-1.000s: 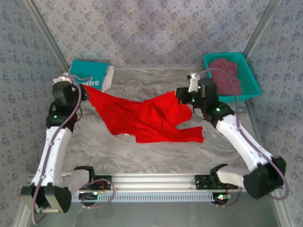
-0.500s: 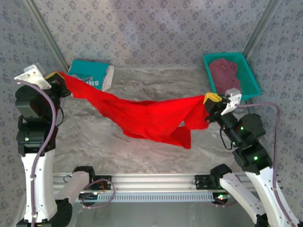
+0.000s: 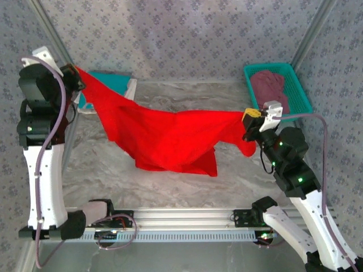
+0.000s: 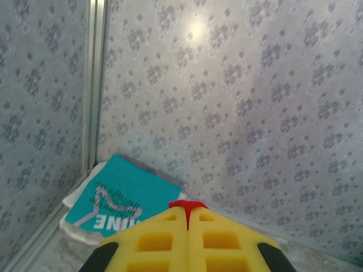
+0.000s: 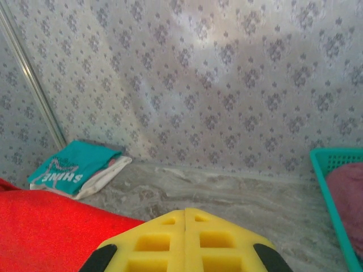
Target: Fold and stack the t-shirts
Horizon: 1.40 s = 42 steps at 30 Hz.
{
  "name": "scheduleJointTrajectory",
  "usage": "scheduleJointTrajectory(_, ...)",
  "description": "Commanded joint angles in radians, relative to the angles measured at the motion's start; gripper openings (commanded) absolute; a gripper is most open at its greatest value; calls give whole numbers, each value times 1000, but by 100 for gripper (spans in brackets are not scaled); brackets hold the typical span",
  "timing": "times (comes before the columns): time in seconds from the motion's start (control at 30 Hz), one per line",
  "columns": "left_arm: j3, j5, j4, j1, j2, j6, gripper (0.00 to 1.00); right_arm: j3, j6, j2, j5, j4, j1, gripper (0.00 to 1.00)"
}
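Next, I release the red t-shirt's corner with my right gripper on bare marble (image 3: pixel 228 164) between the teal basket and the aluminium rail.
The bright red t-shirt (image 3: pixel 164 139) hangs stretched between both grippers above the table, its lower edge sagging toward the marble top. My left gripper (image 3: pixel 75 78) is raised at the back left, shut on one corner; a sliver of red cloth (image 4: pixel 187 204) is pinched at its yellow fingertips (image 4: pixel 170 218). My right gripper (image 3: pixel 250 120) is shut on the opposite corner at mid right, with red cloth (image 5: pixel 45 232) spreading to its left. The folded teal "SHINE" t-shirt (image 4: pixel 122 198) lies on the white one (image 5: pixel 105 178) in the back left corner. The maroon t-shirt (image 3: pixel 270 89) sits in the basket.
A teal plastic basket (image 3: pixel 300 93) stands at the back right, its rim (image 5: pixel 332 198) close to my right gripper. Patterned walls enclose the table at the back and on both sides. An aluminium rail (image 3: pixel 187 215) runs along the near edge between the arm bases.
Both arms have lifted and pulled apart with the red t-shirt. The left gripper rose toward the back left corner, and the shirt went from crumpled on the table to stretched in the air.
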Motion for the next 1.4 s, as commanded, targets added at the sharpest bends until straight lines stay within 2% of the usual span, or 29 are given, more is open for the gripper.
scheduleJointTrajectory(0.0, 154, 44, 14, 6, 15, -10, 0, 64, -32, 9, -19, 91, -6, 0)
scheduleJointTrajectory(0.13, 225, 54, 31, 6, 35, -7, 0, 46, -55, -3, -21, 154, -7, 0)
scheduleJointTrajectory(0.23, 340, 88, -31, 6, 112, -5, 0, 62, -80, 34, 2, 159, -9, 0)
scheduleJointTrajectory(0.33, 469, 127, -85, 6, 239, -8, 0, 88, -85, 114, 1, 175, -20, 0)
scheduleJointTrajectory(0.47, 757, 198, -199, 6, 493, -16, 0, 126, -54, 261, 20, 186, -83, 0)
scheduleJointTrajectory(0.57, 831, 275, -258, -19, 638, -13, 0, 36, 18, 317, -65, 274, -128, 0)
scheduleJointTrajectory(0.63, 748, 232, -261, -77, 653, 34, 0, -71, 67, 316, -89, 344, -131, 0)
scheduleJointTrajectory(0.7, 487, 177, -136, -140, 575, 58, 0, -185, 109, 291, -103, 380, -126, 0)
scheduleJointTrajectory(0.8, -64, 191, 219, -174, 351, -27, 0, -377, 170, 201, -149, 428, -103, 0)
scheduleJointTrajectory(0.87, -290, 169, 285, -191, 246, -69, 0, -496, 213, 130, -177, 435, -69, 0)
scheduleJointTrajectory(1.0, -669, 113, 381, -219, 66, -118, 0, -649, 325, 4, -222, 319, 4, 3)
scheduleJointTrajectory(1.07, -774, 82, 362, -220, 6, -133, 0, -687, 357, -48, -200, 223, 35, 12)
scheduleJointTrajectory(1.13, -827, 58, 323, -216, -21, -136, 0, -694, 375, -110, -152, 113, 43, 27)
scheduleJointTrajectory(1.2, -838, 43, 294, -215, -24, -134, 0, -683, 359, -161, -100, 79, 42, 36)
scheduleJointTrajectory(1.23, -838, 43, 296, -214, -23, -130, 0, -673, 342, -174, -70, 83, 39, 43)
scheduleJointTrajectory(1.3, -826, 43, 306, -212, -8, -115, 0, -648, 329, -150, -43, 116, 25, 52)
scheduleJointTrajectory(1.37, -801, 37, 300, -207, 26, -107, 0, -595, 322, -52, -5, 146, -21, 55)
